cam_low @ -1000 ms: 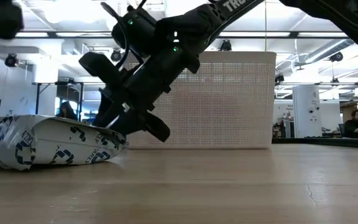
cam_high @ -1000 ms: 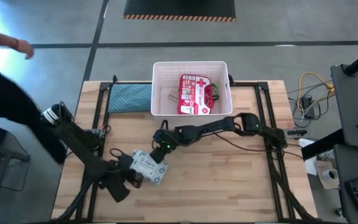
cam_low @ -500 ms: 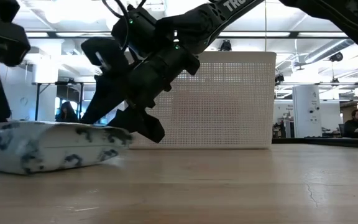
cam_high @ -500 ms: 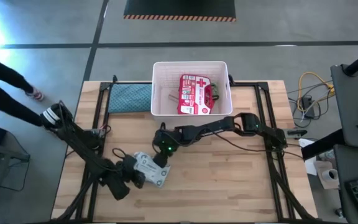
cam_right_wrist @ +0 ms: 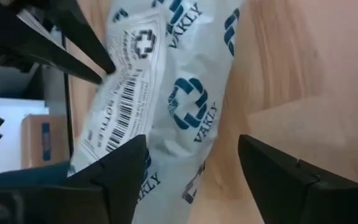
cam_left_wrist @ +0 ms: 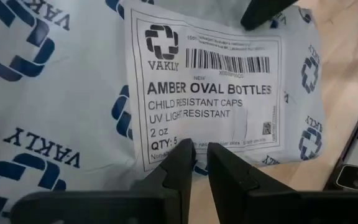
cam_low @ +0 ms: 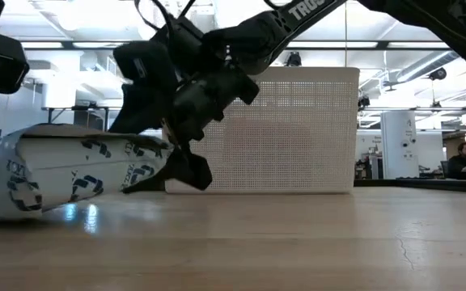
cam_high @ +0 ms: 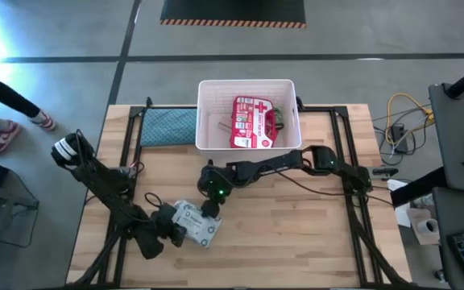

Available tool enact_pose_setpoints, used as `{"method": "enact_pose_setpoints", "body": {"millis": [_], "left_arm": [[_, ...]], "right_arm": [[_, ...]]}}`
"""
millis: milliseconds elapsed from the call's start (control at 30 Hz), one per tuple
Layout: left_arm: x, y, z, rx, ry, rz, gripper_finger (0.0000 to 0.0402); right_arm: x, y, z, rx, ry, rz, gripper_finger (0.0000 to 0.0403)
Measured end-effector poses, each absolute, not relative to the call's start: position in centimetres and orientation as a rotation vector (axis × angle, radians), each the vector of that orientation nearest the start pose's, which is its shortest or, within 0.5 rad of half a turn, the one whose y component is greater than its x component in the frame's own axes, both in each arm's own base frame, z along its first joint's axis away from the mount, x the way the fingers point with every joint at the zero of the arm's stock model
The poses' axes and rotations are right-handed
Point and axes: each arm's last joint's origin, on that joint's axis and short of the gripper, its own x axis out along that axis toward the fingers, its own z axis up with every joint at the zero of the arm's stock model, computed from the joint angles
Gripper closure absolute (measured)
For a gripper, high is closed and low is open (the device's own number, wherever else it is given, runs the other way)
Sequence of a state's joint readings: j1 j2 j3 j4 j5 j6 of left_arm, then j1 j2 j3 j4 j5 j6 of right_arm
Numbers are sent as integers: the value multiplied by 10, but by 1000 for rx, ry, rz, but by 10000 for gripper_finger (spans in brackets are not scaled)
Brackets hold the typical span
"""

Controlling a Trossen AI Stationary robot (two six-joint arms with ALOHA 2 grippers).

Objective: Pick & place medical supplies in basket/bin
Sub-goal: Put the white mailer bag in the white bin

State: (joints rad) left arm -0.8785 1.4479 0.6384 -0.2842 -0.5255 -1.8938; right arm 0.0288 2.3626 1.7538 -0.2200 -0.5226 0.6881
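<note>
My right gripper needs to tip the pack upright by its raised end (cam_low: 147, 153), as it leans low with its label side up, and then pinch its narrow top.
A grey-white pack (cam_high: 198, 226) printed with blue logos and a barcode label lies near the table's near-left part. My left gripper (cam_high: 170, 231) is shut on its left end. My right gripper (cam_high: 210, 208) is open at the pack's far right end. Its fingers stand either side of that end (cam_right_wrist: 166, 106), one above and one below in the low view (cam_low: 156, 133). The white slotted basket (cam_high: 287, 121) stands at the far edge and holds the red-and-white first-aid pouch (cam_high: 252, 122). The other supplies are hidden or out of view. My left gripper (cam_left_wrist: 196, 155) pinches the pack at its label edge (cam_left_wrist: 197, 134) between nearly closed fingers, coming level from the table's left. The pack is tilted: its left end rests on the table (cam_low: 6, 212) and its right end (cam_low: 148, 158) is raised. My right gripper has one finger (cam_low: 180, 171) under the raised end; I cannot tell whether it touches.
A blue-grey cloth pad (cam_high: 167, 126) lies left of the basket at the far edge. Bare wood stretches over the table's near right part (cam_high: 296, 242). A person's legs (cam_high: 6, 121) show on the floor beyond the left edge.
My left gripper has moved the pack a little toward the near edge and the right. The pack lay flat half a second ago; now its right end is tipped up. My right gripper has come down and nearer, around that raised end.
</note>
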Motion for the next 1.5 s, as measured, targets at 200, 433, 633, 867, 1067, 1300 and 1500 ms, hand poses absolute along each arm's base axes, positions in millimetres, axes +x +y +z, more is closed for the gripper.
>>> {"method": "enact_pose_setpoints", "body": {"millis": [200, 433, 633, 867, 1067, 1300, 1500], "left_arm": [[165, -177, 146, -1043, 780, 520, 364], [164, -176, 145, -1029, 798, 529, 364], [164, -175, 145, -1025, 781, 535, 364], [165, -169, 143, -984, 714, 580, 364], [173, -170, 151, -995, 677, 573, 364], [178, -173, 164, -946, 685, 574, 364], [181, -177, 178, -906, 692, 584, 364]], "right_arm": [[509, 44, 124, 909, 978, 329, 143], [515, 56, 135, 931, 929, 400, 139], [521, 62, 150, 931, 889, 425, 154], [524, 69, 158, 906, 848, 405, 191], [523, 67, 155, 931, 861, 338, 235], [526, 58, 161, 995, 866, 305, 231], [527, 52, 175, 1008, 924, 249, 190]]}}
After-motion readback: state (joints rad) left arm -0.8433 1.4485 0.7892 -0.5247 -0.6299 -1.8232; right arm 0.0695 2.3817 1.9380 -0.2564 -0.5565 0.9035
